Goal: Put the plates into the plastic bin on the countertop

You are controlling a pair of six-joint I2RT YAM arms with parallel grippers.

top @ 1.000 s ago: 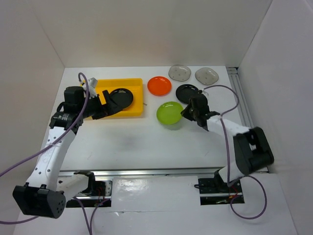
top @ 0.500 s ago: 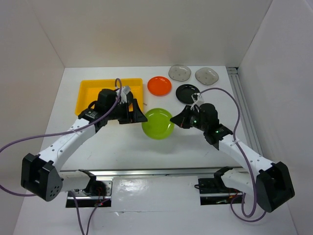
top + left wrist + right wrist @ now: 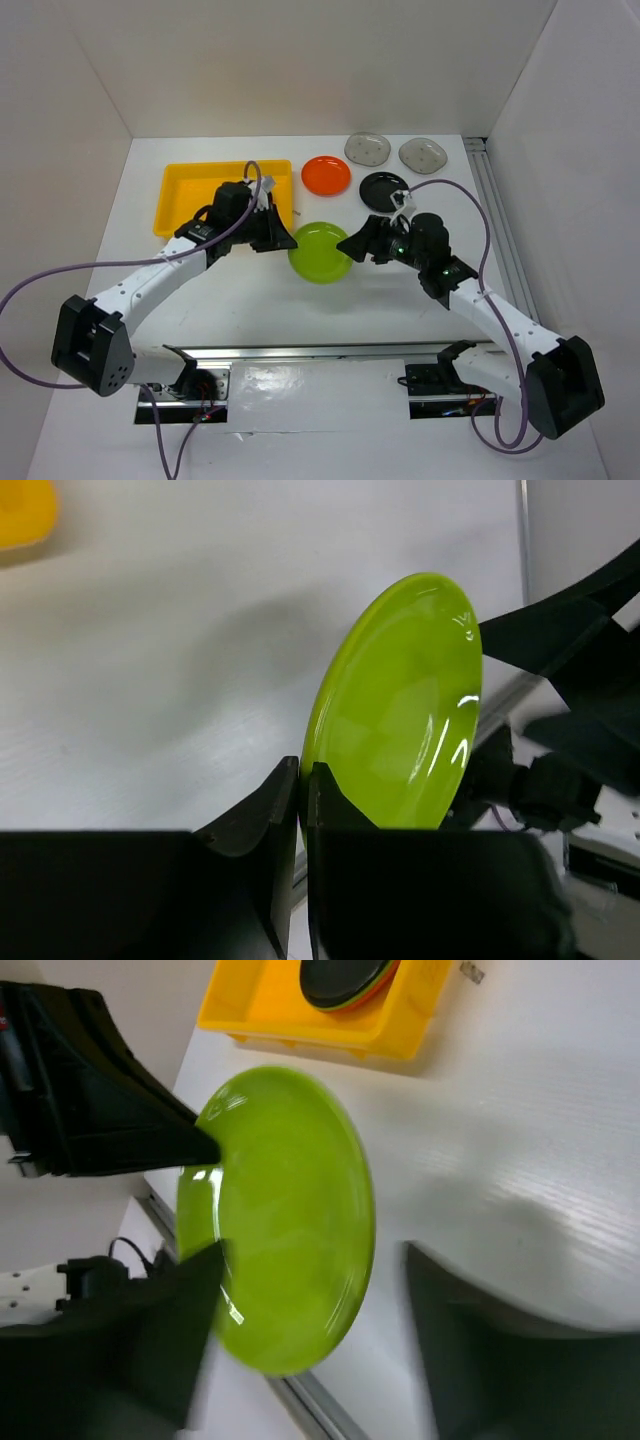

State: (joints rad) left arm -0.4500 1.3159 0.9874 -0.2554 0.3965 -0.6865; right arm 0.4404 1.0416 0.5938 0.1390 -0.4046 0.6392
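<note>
My left gripper will let go of the lime green plate on the black plate inside the yellow plastic bin (image 3: 246, 201).
A lime green plate (image 3: 320, 252) hangs on edge above the countertop (image 3: 250, 300) between my two arms. My left gripper (image 3: 285, 238) is shut on its left rim; the left wrist view shows the plate (image 3: 400, 710) pinched between the fingertips of that gripper (image 3: 303, 780). My right gripper (image 3: 352, 248) stands open at the plate's right side. In the right wrist view the plate (image 3: 280, 1230) sits between the spread fingers of that gripper (image 3: 315, 1260), clear of the right finger. The yellow plastic bin (image 3: 180, 190) lies at the back left. It holds a black plate (image 3: 335, 975) on an orange one.
An orange plate (image 3: 326, 175) and a black plate (image 3: 385, 190) lie behind the grippers. Two smoky-grey plates (image 3: 367, 148) (image 3: 423, 154) sit near the back wall. White walls close in both sides, and a metal rail (image 3: 300, 350) runs along the front edge.
The right arm carried the green plate leftward and the left arm swung from the bin to meet it. The left gripper shut on the plate's rim and the right gripper opened off it.
</note>
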